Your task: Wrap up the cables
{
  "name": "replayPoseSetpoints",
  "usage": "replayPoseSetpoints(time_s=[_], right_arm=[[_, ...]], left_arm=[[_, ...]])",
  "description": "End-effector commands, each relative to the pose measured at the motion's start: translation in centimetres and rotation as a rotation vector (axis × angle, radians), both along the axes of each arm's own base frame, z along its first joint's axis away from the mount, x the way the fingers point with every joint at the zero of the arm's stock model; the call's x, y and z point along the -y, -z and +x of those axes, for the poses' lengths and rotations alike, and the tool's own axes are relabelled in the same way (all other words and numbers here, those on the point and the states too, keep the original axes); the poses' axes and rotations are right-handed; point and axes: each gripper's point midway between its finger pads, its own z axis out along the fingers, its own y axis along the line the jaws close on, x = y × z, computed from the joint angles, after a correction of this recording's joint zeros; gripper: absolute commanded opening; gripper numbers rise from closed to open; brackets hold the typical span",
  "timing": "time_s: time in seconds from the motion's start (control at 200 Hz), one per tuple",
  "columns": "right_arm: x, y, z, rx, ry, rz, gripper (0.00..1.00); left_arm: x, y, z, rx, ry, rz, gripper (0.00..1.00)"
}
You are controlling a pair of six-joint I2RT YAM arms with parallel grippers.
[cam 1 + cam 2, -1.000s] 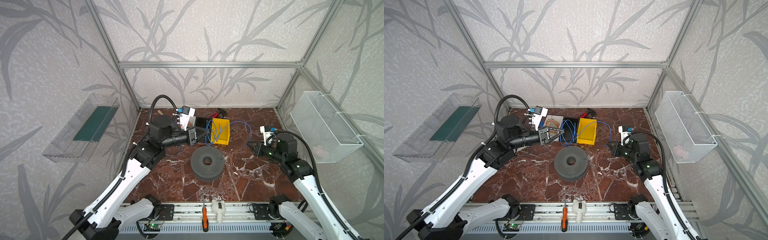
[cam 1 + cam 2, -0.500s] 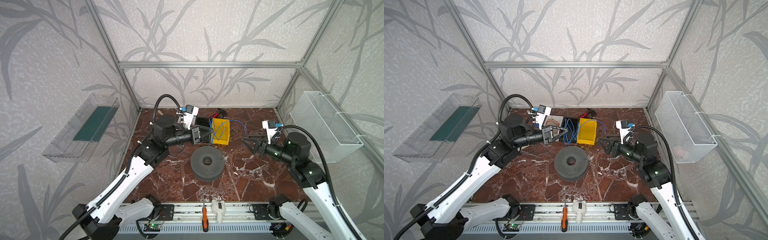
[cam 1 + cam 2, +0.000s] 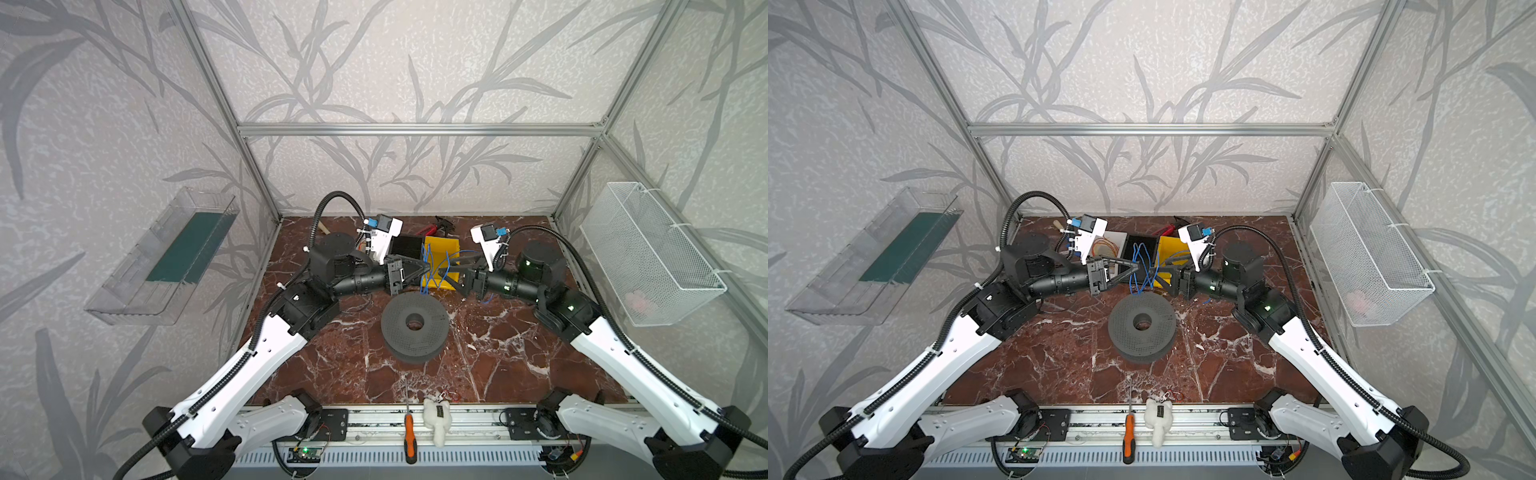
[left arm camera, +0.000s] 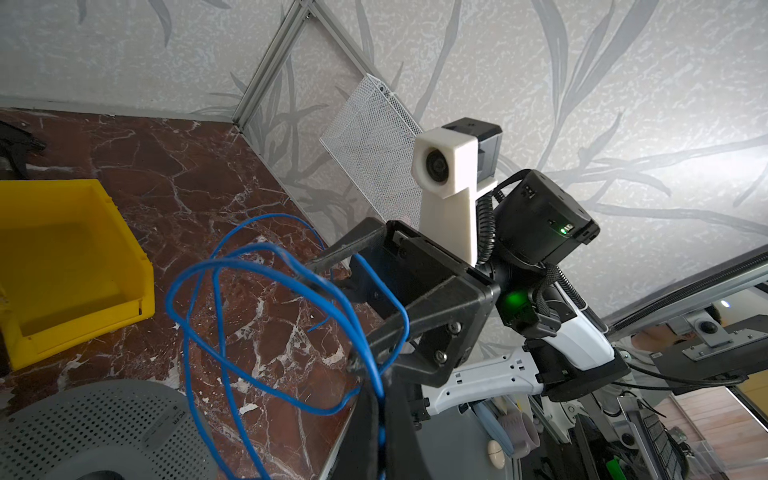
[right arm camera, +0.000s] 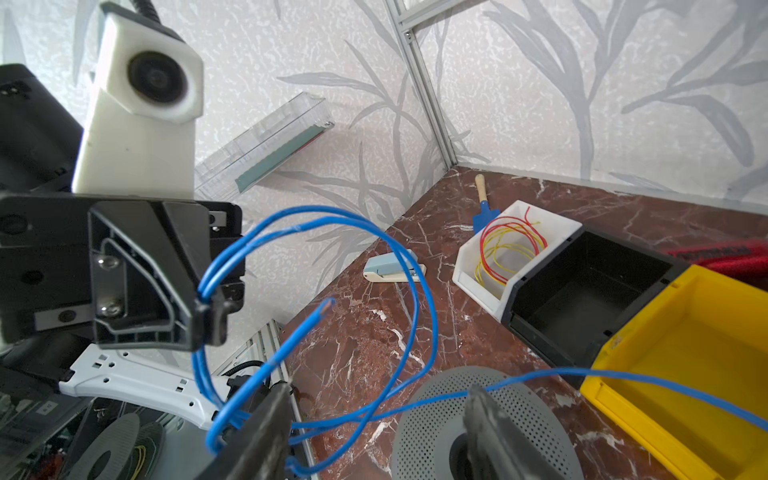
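Next, my right gripper grips the crossing parts of the cable [image 5: 352,417] while my left gripper is shut on the cable's loops, before my left gripper opens and reaches through the loops.
The cables are one thin bright-blue wire [image 3: 437,266] [image 3: 1143,272] hanging in loose loops above the table between my two grippers. My left gripper [image 3: 424,266] [image 3: 1133,266] [image 4: 380,415] is shut on a bunch of its strands, which shows clearly in the right wrist view, where the left gripper [image 5: 208,309] pinches the wire [image 5: 415,291]. My right gripper [image 3: 454,273] [image 3: 1160,273] [image 5: 374,415] faces it, open, with blue strands running across the gap between its fingers [image 5: 257,428]. One cut end [image 5: 330,301] sticks out free.
A grey perforated spool [image 3: 415,328] [image 3: 1144,324] lies flat below the grippers. Behind them stand a yellow bin [image 3: 440,245], a black bin [image 3: 405,247] and a white bin [image 5: 511,245] holding red and yellow wires. A screwdriver [image 3: 409,432] and white plush [image 3: 434,419] lie on the front rail.
My right arm has swung left towards the blue loops and its jaws have opened from nearly shut. The left gripper, still shut on the wire, has shifted slightly right.
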Motion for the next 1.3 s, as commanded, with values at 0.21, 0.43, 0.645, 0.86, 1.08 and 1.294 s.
replayPoseSetpoints(time_s=[0.21,0.43,0.645,0.86,1.08,1.294], right_arm=[[-0.3,-2.7,0.2,0.082,0.011,0.053,0.37],[1.6,-2.1,-0.1,0.105,0.088,-0.023,0.43],[2.7,-1.9,-1.2,0.123,0.097,-0.051,0.66],[0.4,-2.2,-0.5,0.099,0.023,0.001,0.7],[-1.8,-1.9,-0.1,0.087,-0.033,0.014,0.64],[-1.6,-1.3,0.9,0.061,0.022,-0.002,0.0]], left_arm=[[-0.4,-0.8,-0.6,0.048,0.003,0.0,0.0],[-1.0,-0.1,0.2,0.048,-0.059,0.032,0.0],[-0.8,0.0,0.1,0.044,-0.048,0.027,0.0],[-0.3,0.0,-0.2,0.033,-0.004,0.011,0.0],[-0.1,0.2,-0.5,0.024,0.017,0.01,0.0],[0.0,0.3,-0.7,0.023,0.027,0.015,0.0]])
